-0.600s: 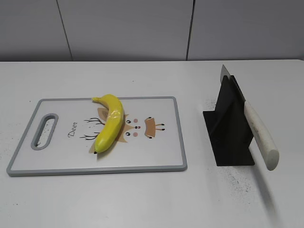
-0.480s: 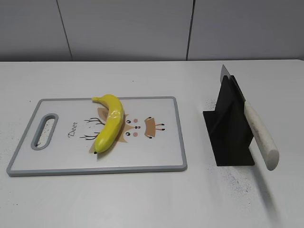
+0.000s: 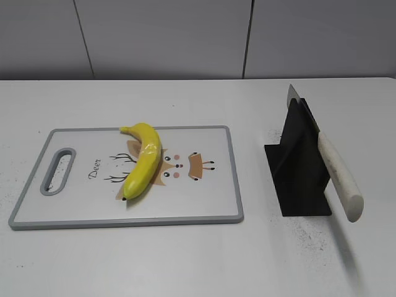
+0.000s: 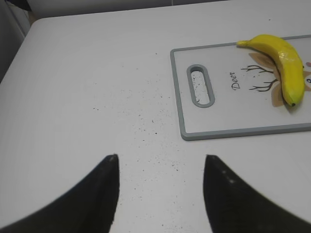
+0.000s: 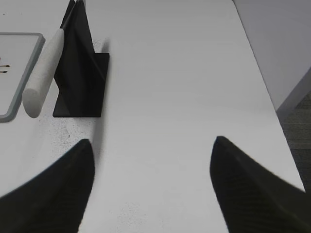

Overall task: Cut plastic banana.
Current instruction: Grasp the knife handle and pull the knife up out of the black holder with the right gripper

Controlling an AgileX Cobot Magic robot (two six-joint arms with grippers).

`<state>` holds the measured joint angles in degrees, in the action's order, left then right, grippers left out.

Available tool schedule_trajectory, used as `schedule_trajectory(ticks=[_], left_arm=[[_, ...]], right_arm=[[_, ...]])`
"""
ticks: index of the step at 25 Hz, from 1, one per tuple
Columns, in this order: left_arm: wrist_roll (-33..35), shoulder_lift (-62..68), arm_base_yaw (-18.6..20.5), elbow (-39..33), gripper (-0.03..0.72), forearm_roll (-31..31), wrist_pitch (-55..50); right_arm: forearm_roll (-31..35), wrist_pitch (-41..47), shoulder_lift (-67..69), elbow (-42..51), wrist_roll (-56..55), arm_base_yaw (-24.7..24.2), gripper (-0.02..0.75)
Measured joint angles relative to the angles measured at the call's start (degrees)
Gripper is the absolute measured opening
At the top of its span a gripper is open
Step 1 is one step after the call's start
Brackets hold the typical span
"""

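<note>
The middle of the knife's white handle [image 3: 338,172] [image 5: 46,71] sticks out of the black stand. My right gripper goes there next and closes on it.
The plastic banana [image 3: 143,159] is glossy yellow and lies across the middle of the white cutting board [image 3: 204,195]. It also shows in the left wrist view [image 4: 284,65] on the board [image 4: 228,119]. A knife with a white handle [image 3: 339,174] rests in a black stand [image 3: 298,167] to the right; both show in the right wrist view, the handle [image 5: 43,73] and the stand [image 5: 80,68]. My left gripper [image 4: 160,158] is open and empty over bare table, left of the board. My right gripper [image 5: 153,141] is open and empty, right of the stand. Neither gripper shows in the exterior view.
The board has a grey rim and a handle slot [image 3: 57,171] at its left end. The table's right edge [image 5: 272,102] drops off beside my right gripper. A grey wall [image 3: 185,37] stands behind the table.
</note>
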<state>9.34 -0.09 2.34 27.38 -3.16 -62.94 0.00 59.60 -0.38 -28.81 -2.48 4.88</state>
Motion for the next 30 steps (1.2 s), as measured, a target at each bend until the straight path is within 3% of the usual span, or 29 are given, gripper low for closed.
schedule_trajectory(ticks=[25, 30], left_arm=[[0.0, 0.22, 0.0, 0.0, 0.572, -0.06, 0.0], [0.0, 0.22, 0.0, 0.0, 0.57, -0.1, 0.0]], right_arm=[[0.67, 0.01, 0.0, 0.0, 0.0, 0.0, 0.563], [3.84, -0.17, 0.94, -1.32, 0.0, 0.0, 0.538]])
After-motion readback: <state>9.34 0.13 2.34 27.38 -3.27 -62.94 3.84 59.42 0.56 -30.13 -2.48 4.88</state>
